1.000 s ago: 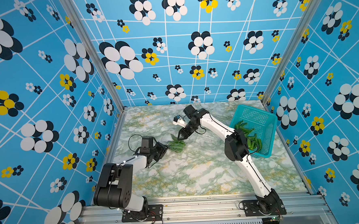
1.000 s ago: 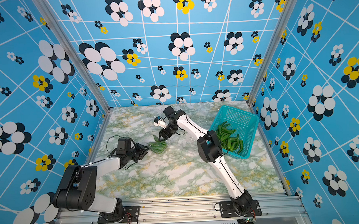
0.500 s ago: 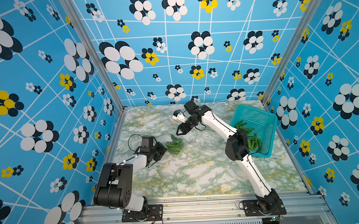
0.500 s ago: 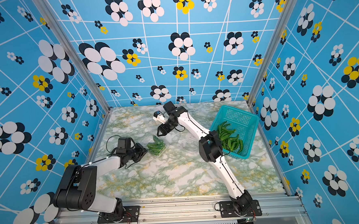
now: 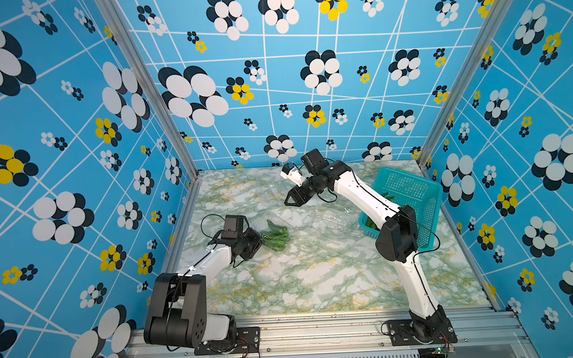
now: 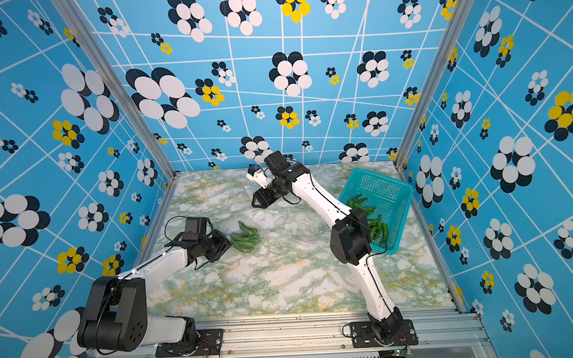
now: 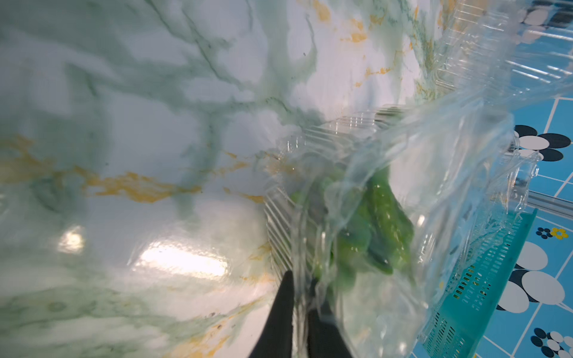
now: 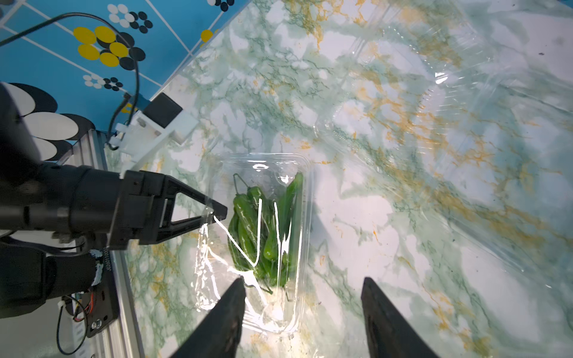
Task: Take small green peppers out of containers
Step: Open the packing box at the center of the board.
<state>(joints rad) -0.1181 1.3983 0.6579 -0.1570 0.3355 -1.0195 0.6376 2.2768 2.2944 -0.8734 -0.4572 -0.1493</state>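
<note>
My right gripper should close on the near edge (image 5: 274,251) (image 8: 206,256) of the clear container's lid, next to my left gripper's fingers, because the lid should open there.
The small green peppers (image 5: 274,237) (image 6: 246,237) (image 8: 263,229) (image 7: 372,229) lie heaped in a clear clamshell container (image 8: 263,167) (image 7: 341,133) left of the table's middle. My left gripper (image 5: 259,239) (image 6: 229,242) (image 8: 217,212) (image 7: 302,288) is low on the table, shut on that container's near wall, with the thin plastic pinched between its black fingers. My right gripper (image 5: 291,199) (image 6: 257,201) (image 8: 304,280) hangs open above and behind the container, touching nothing.
A teal basket (image 5: 410,186) (image 6: 379,185) (image 7: 483,279) at the right holds more green peppers (image 6: 364,206). An empty clear container (image 5: 331,218) (image 6: 304,222) (image 8: 403,93) lies between the basket and the held box. The right forearm reaches across in front of the basket.
The left gripper has closed on the container's wall. The right gripper has lifted away from the peppers, up and toward the back wall.
</note>
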